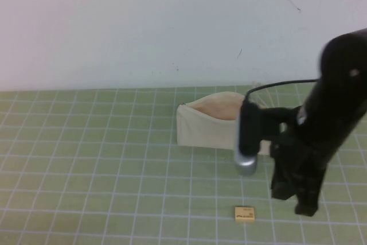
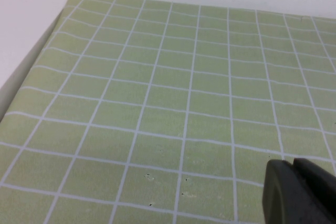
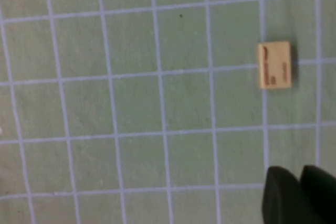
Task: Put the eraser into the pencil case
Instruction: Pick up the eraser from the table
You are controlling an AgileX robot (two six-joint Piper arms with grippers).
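Observation:
Next, my right gripper goes to the tan eraser on the mat and closes across the middle of its long sides (image 1: 245, 214) (image 3: 275, 65).
The eraser (image 1: 245, 214) is a small tan block with dark lettering, lying flat on the green grid mat near the front edge. It also shows in the right wrist view (image 3: 274, 65). The pencil case (image 1: 209, 123) is a cream pouch standing open behind it, its beige lining showing. My right gripper (image 1: 305, 207) hangs tip-down just right of the eraser, apart from it; its fingers (image 3: 283, 192) are shut and empty. My left gripper (image 2: 296, 170) shows only in the left wrist view, shut and empty over bare mat.
The green grid mat (image 1: 92, 159) covers the table up to a white wall at the back. The mat's edge (image 2: 31, 66) shows in the left wrist view. The right arm's wrist camera (image 1: 248, 142) hangs in front of the pouch.

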